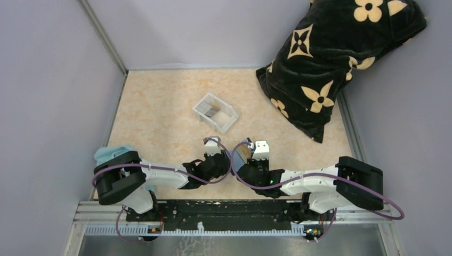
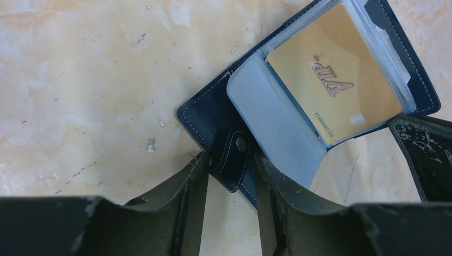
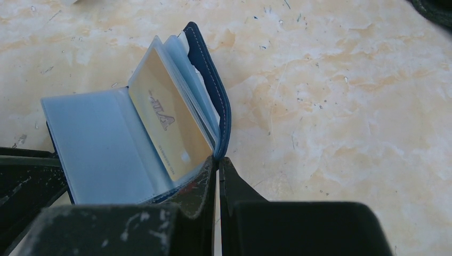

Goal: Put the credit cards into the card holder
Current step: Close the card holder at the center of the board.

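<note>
The clear sleeve is leaning up on my left gripper's finger, so I need to back away and pinch just the snap tab [image 2: 232, 166] before my right gripper turns the sleeves.
The navy card holder [image 2: 208, 114] lies open on the table between my two grippers, and it shows in the top view [image 1: 241, 151]. A tan card [image 2: 333, 74] sits in one of its clear sleeves, also seen in the right wrist view [image 3: 168, 125]. My left gripper [image 2: 232, 160] is part open around the snap tab at the holder's edge. My right gripper [image 3: 219, 162] is shut on the edge of the raised navy cover [image 3: 213, 90]. Light grey cards [image 1: 214, 112] lie in the white tray [image 1: 229, 118] farther back.
A black pillow with tan flowers [image 1: 330, 58] leans at the back right corner. A light blue cloth [image 1: 109, 154] lies by the left arm's base. Grey walls close in the table on three sides.
</note>
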Available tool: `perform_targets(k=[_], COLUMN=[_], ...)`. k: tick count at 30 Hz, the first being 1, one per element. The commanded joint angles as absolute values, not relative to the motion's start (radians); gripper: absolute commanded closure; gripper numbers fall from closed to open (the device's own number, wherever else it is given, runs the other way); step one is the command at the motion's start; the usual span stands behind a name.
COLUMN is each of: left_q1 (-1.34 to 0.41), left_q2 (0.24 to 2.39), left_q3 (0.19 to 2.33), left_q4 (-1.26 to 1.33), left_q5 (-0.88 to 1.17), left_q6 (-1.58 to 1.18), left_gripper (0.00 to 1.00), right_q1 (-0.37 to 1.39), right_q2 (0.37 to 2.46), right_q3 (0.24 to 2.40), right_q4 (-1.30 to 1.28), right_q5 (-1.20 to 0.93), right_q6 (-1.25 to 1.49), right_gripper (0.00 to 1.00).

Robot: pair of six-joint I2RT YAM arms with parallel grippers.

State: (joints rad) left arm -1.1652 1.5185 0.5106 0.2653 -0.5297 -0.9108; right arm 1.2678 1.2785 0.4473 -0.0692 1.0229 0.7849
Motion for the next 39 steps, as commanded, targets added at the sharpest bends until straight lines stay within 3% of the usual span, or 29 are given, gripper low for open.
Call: perform_targets(k=[1, 6, 15, 20, 29, 39], left_q1=[-1.175, -1.183, -1.218, -1.221, -1.222, -1.220], left_q2=[1.622, 1.706, 1.734, 1.731, 1.668, 1.425], left_q3=[0.486, 0.540, 0.547, 0.555, 0.512, 0.360], left_q4=[0.026, -0.065, -0.093, -0.130, -0.106, 0.014], left_q5=[-0.377, -0.398, -0.417, -0.445, -0.474, -0.551], left_q6=[-0.855, -0.861, -0.886, -0.933, -0.997, -1.084], left_gripper=[0.57, 0.60, 0.53, 0.76, 0.97, 1.00], right_q1=[1.278, 1.278, 1.278, 1.278, 1.279, 1.280], right_q2=[1.279, 1.278, 1.282, 1.283, 1.280, 1.291], right_q3=[0.477, 0.476, 0.475, 0.480, 0.486, 0.501], right_q4=[-0.068, -0.071, -0.073, -0.076, -0.078, -0.077], right_q5=[1.032, 1.031, 1.028, 1.025, 1.020, 1.011], right_q6=[0.777, 0.779, 0.782, 0.779, 0.770, 0.744], right_gripper=[1.00, 1.00, 1.00, 1.00, 1.00, 1.00])
